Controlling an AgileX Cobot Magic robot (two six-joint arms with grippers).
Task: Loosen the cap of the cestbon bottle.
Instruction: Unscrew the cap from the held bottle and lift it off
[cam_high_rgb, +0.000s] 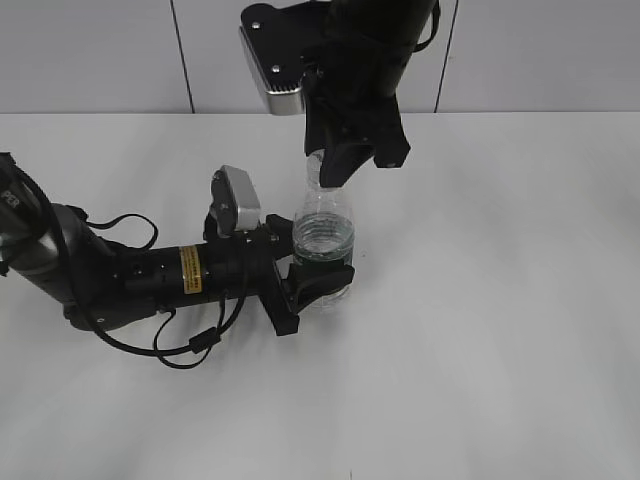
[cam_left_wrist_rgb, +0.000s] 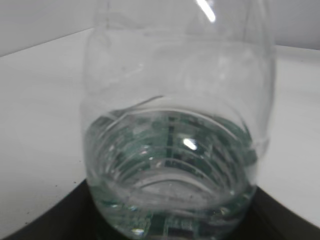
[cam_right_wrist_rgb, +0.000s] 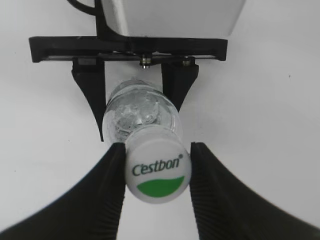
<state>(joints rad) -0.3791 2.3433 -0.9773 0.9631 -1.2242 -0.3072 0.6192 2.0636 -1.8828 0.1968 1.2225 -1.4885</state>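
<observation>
The cap is still on the cestbon bottle's neck, so next the right gripper opens, lifts clear, turns back and grips the cap's sides (cam_right_wrist_rgb: 157, 164) at a new angle.
The clear cestbon bottle (cam_high_rgb: 323, 235) stands upright on the white table, with water in its lower part. My left gripper (cam_high_rgb: 318, 283) is shut on its lower body; in the left wrist view the bottle (cam_left_wrist_rgb: 175, 125) fills the frame, with the dark jaws (cam_left_wrist_rgb: 170, 227) at the bottom corners. My right gripper (cam_high_rgb: 335, 165) comes down from above and hides the cap in the exterior view. In the right wrist view the white cap (cam_right_wrist_rgb: 157, 170) with its green mark sits between the fingertips (cam_right_wrist_rgb: 157, 162), both touching its sides. The bottle's shoulder (cam_right_wrist_rgb: 142, 112) shows below.
The white table (cam_high_rgb: 500, 330) spreads on all sides of the bottle. A tiled wall (cam_high_rgb: 100, 50) runs along the far edge. The left arm's body and cables (cam_high_rgb: 150, 275) lie low over the table to the left of the bottle.
</observation>
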